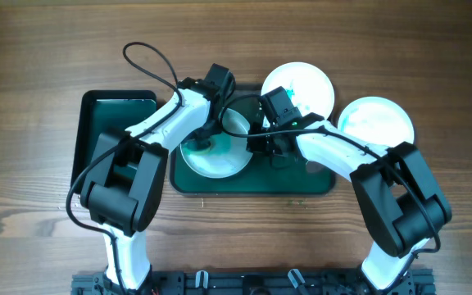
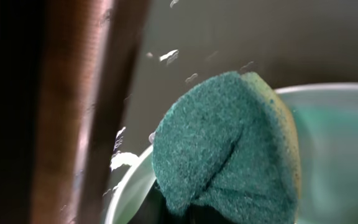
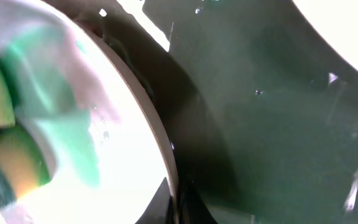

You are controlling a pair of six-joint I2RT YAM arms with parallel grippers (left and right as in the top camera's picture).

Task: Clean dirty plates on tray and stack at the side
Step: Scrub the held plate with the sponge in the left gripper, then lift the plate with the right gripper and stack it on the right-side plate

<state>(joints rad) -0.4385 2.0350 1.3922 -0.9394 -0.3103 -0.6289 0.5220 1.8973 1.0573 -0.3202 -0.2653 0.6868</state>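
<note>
Next, my right gripper lets go of the held plate on top of the plate on the wooden table (image 1: 374,131).
A white plate (image 1: 220,160) smeared with teal lies on the dark green tray (image 1: 252,183). My left gripper (image 1: 206,141) is shut on a green and yellow sponge (image 2: 229,149) that presses on this plate (image 2: 334,143) near its rim. My right gripper (image 1: 260,141) is shut on the plate's right rim (image 3: 166,162), one finger on each side of it. The sponge also shows at the left of the right wrist view (image 3: 8,158), beside teal smears. Two more plates sit at the right, a teal-smeared one (image 1: 297,86) by the tray's back edge, one (image 1: 375,123) on the table.
A smaller black tray (image 1: 117,131) lies left of the green tray. The wooden table (image 1: 433,49) surrounds both. Both arms meet over the green tray's left half. Bare tray floor (image 3: 278,124) lies right of the held plate.
</note>
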